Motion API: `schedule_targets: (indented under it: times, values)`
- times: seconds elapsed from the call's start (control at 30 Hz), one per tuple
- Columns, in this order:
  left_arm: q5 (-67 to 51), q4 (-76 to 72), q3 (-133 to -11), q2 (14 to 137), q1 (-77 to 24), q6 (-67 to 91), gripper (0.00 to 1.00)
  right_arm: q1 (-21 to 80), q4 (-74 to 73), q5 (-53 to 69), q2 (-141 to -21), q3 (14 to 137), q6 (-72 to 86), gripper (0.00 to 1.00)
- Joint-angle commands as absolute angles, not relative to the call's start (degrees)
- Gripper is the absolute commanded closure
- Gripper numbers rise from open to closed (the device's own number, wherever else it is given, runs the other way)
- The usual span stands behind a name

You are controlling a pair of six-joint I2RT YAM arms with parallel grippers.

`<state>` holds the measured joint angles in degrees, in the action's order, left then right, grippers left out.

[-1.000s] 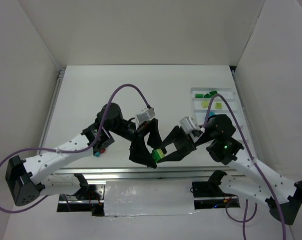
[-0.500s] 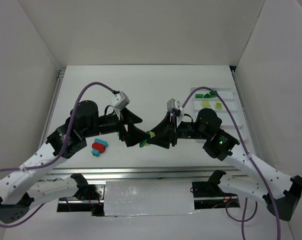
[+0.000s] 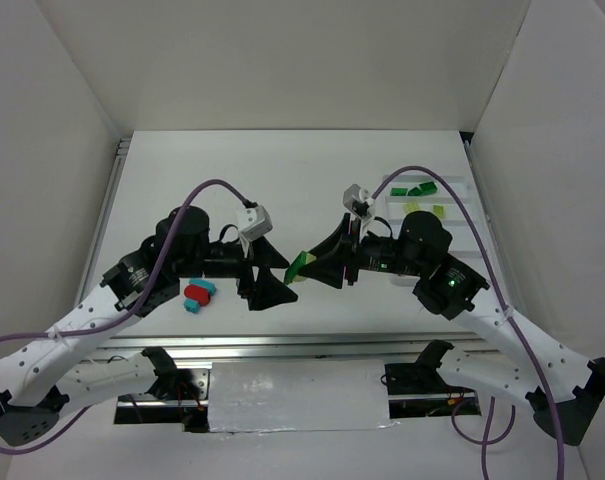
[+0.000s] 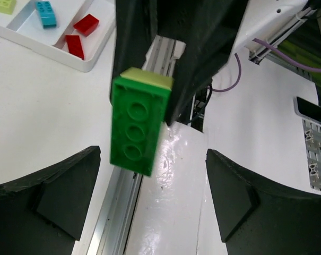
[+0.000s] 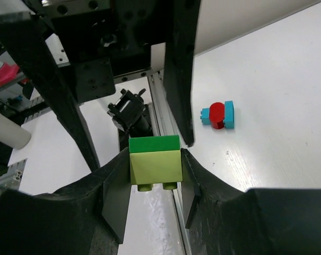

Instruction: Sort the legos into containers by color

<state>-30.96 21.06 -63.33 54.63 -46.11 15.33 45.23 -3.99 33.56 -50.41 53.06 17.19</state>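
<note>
The dark green brick's seam is within reach of my right gripper's fingertips, so my left gripper should hold that brick while my right gripper takes hold again of only the yellow-green brick (image 5: 156, 169).
My right gripper (image 3: 307, 265) is shut on a dark green brick (image 5: 154, 143) stuck to a yellow-green brick (image 5: 155, 166) and holds the pair above the table's middle. In the left wrist view the green brick (image 4: 135, 127) hangs lengthwise from the right fingers. My left gripper (image 3: 277, 268) is open and empty, facing the pair from just to its left; its fingertips (image 4: 70, 186) stand wide apart. A red and cyan cluster (image 3: 197, 293) lies on the table at the left. The white tray (image 3: 460, 190) at the right holds green (image 3: 414, 189) and yellow-green (image 3: 437, 210) bricks.
The right arm hides much of the tray from above. The left wrist view shows the tray's end (image 4: 86, 66) with a cyan brick (image 4: 45, 13) and two red bricks (image 4: 86, 25). The metal rail (image 3: 302, 345) runs along the near table edge. White walls stand on three sides.
Both grippers moved away from the near edge with the stacked bricks between them. The left gripper has since come off the pair and drawn back left, open. The right gripper keeps the pair.
</note>
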Motion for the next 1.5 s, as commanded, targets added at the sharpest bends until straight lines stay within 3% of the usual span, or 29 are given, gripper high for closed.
schedule_targets:
  times: [0.0, 0.2, 0.6, 0.7, 0.8, 0.83, 0.9, 0.97, 1.07, 1.17, 1.47]
  values:
    - [-35.86, 18.64, -63.11, 51.77, -46.14, 13.71, 0.06, 42.73, -3.6, 35.24, -49.13, 55.55, 19.33, 1.0]
    - [-37.79, 17.93, -63.11, 51.24, -46.14, 13.71, 0.08, 39.81, 3.87, 47.36, -49.04, 52.91, 23.82, 1.0]
    - [-33.93, 17.05, -65.74, 55.63, -46.14, 15.03, 0.3, 39.73, 1.85, 49.48, -52.12, 54.75, 23.65, 1.0]
    - [-34.36, 16.96, -66.62, 56.16, -46.06, 14.68, 0.43, 39.73, 1.41, 49.39, -52.65, 55.28, 23.55, 1.0]
    - [-34.89, 17.05, -67.24, 56.69, -46.05, 14.33, 0.69, 39.81, 1.06, 49.31, -53.35, 55.63, 23.64, 1.0]
    - [-35.68, 17.05, -67.41, 56.95, -46.05, 14.24, 0.83, 39.81, 0.97, 49.22, -53.7, 55.9, 23.64, 1.0]
    - [-36.82, 17.14, -67.59, 57.04, -46.05, 13.89, 0.94, 39.73, 1.32, 49.13, -53.88, 55.81, 24.43, 1.0]
    - [-37.97, 16.96, -67.59, 57.04, -46.06, 13.89, 1.0, 39.64, 2.98, 49.74, -53.97, 55.46, 25.4, 0.56]
    - [-38.5, 16.09, -67.06, 56.08, -46.05, 14.15, 1.0, 38.94, 7.8, 51.5, -53.18, 53.53, 28.29, 0.1]
    - [-38.41, 15.21, -66.36, 54.58, -46.05, 14.32, 1.0, 37.01, 13.96, 54.75, -52.03, 50.89, 32.51, 0.11]
    - [-38.76, 14.5, -65.74, 53.96, -46.05, 14.59, 1.0, 35.86, 20.83, 57.57, -50.62, 47.37, 36.91, 0.31]
